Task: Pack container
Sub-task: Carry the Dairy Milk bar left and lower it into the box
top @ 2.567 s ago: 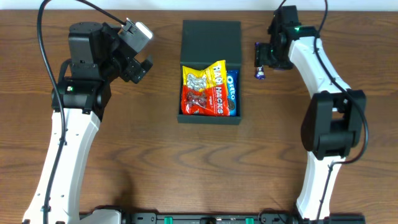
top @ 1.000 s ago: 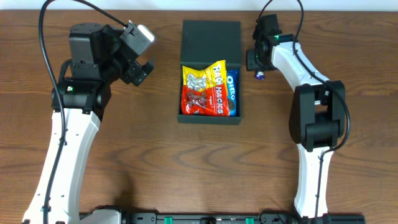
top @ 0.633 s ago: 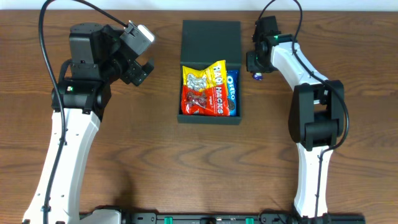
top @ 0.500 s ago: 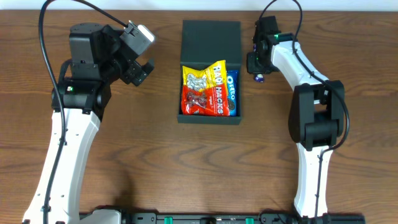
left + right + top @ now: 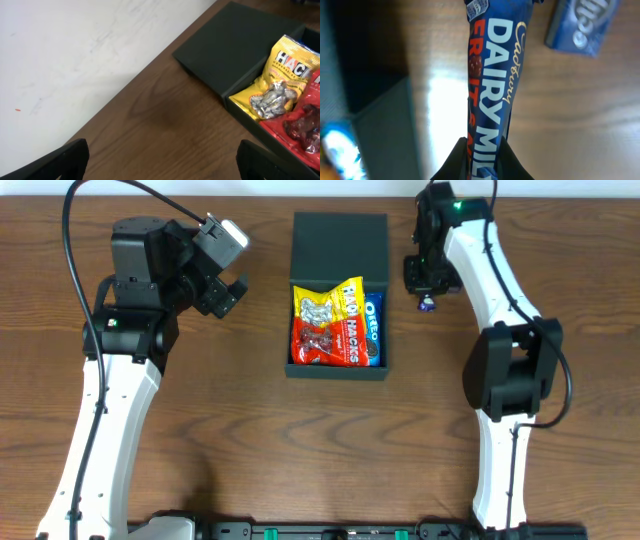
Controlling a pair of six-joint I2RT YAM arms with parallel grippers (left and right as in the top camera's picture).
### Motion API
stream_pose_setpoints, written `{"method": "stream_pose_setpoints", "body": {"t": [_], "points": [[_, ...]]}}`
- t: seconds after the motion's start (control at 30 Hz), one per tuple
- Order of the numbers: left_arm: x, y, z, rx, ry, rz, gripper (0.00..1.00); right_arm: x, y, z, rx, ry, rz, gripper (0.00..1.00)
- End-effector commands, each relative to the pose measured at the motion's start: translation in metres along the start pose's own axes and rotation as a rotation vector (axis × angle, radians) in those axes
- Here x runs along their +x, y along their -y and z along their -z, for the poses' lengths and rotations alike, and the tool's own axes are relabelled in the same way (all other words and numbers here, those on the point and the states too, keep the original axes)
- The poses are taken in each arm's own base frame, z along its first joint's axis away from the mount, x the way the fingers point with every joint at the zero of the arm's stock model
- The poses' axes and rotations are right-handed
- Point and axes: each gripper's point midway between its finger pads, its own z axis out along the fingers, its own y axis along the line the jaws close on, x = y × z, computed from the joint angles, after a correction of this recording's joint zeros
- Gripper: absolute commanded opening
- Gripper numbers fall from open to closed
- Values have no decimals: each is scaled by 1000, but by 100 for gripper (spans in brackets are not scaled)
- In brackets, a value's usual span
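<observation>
The blue Dairy Milk bar, now hanging over the wood beside the box, will be let go by my right gripper on top of the Oreo pack [image 5: 381, 329] in the box.
The container [image 5: 338, 368] is a dark box in mid-table, its lid [image 5: 340, 242] lying open at the back. A yellow Hacks packet [image 5: 328, 322], a red one and a blue Oreo pack [image 5: 373, 330] lie inside. Just right of the box, my right gripper [image 5: 424, 284] is shut on a blue Dairy Milk bar [image 5: 494, 85]; its black fingertips [image 5: 456, 164] pinch the wrapper's near end and the bar hangs over the wood. The bar's purple end [image 5: 427, 304] shows from above. My left gripper [image 5: 226, 288] stands open and empty left of the box, over bare wood [image 5: 160, 167].
A second small blue packet [image 5: 582, 22] lies on the table beyond the bar. The box's dark wall [image 5: 385, 135] is close on the bar's left. The white wall [image 5: 65, 60] borders the table's far edge. The lid [image 5: 235, 42] and Hacks packet [image 5: 280, 80] show in the left wrist view.
My right gripper has closed on the Dairy Milk bar, and the arm has risen and shifted slightly right with it. The left arm has not moved.
</observation>
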Motion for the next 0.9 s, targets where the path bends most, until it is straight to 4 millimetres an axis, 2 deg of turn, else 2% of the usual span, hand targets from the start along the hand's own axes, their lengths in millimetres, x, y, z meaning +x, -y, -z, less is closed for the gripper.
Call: {"method": "stream_pose_setpoints", "body": {"t": [0.0,0.2,0.33,0.57,0.73,0.87], "points": [[-10,-4,8,-15,29,-11,95,1,-27,59,-78,99,-6,1],[-10,-4,8,-15,29,-11,95,22,-67,106,-113,165,89,1],[-10,-4,8,-15,29,-11,95,41,-92,114,-120,148,122,1],[-10,-4,8,-15,29,-11,95,68,-118,90,-147,51,170,1],[-10,-4,8,-15,30,-11,95,80,-115,63,-128,-17,140,1],[-10,-4,8,-15,29,-11,95,88,-112,49,-77,-43,74,1]]}}
